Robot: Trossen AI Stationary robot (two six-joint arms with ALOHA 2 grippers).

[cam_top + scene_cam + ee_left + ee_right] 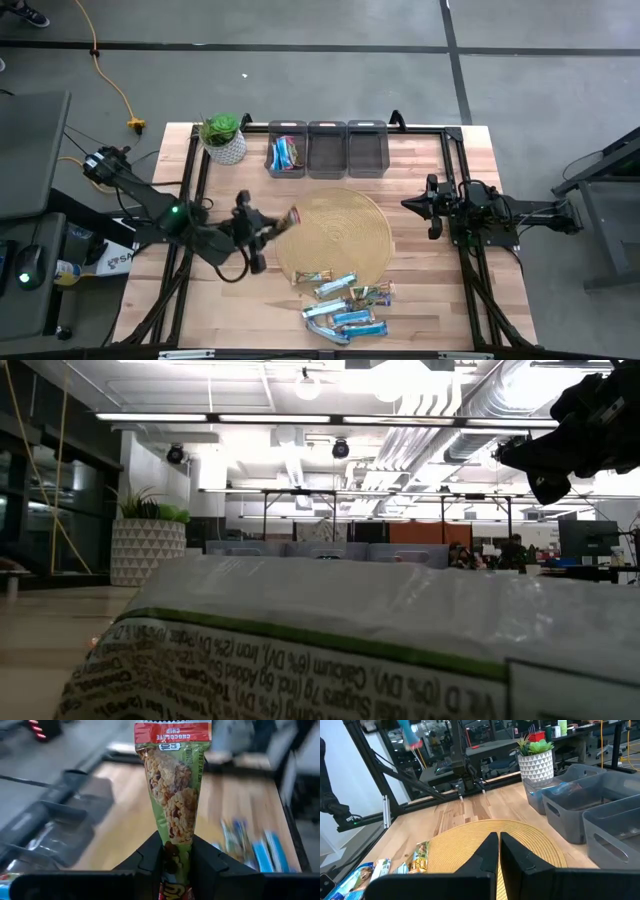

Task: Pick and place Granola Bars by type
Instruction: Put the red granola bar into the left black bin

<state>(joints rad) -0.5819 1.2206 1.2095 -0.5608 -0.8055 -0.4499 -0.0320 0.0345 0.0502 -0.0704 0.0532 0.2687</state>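
Note:
The robot's left gripper should release the greenish-gold bar between the binned blue bars and their bin's side [298, 159] [16, 868] nearest the middle bin.
My left gripper [272, 228] is over the left edge of the round woven mat [335, 235], shut on a greenish-gold granola bar with a red end [175, 785]. More bars, blue-and-white and greenish-gold, lie in a loose pile [347, 305] on the table at the mat's near edge. The left of three dark grey bins [287, 152] holds blue bars and a red one. My right gripper [432, 206] waits, shut, off the mat's right side, touching nothing. A bar wrapper [330, 640] right in front of the lens fills the low view's lower half. My left gripper pinches the greenish-gold bar between its two fingers [150, 857] near one end [176, 851], with the fingers along the bar's length. The fingers come about level from the table's left. The bar juts out past the fingertips, its red end [172, 731] free and lifted clear above the mat.
The middle bin [327, 148] and right bin [367, 148] stand in a row with the left one at the table's far edge. A potted plant in a white pot [223, 138] stands left of the bins. Black frame rails [460, 180] border the table.

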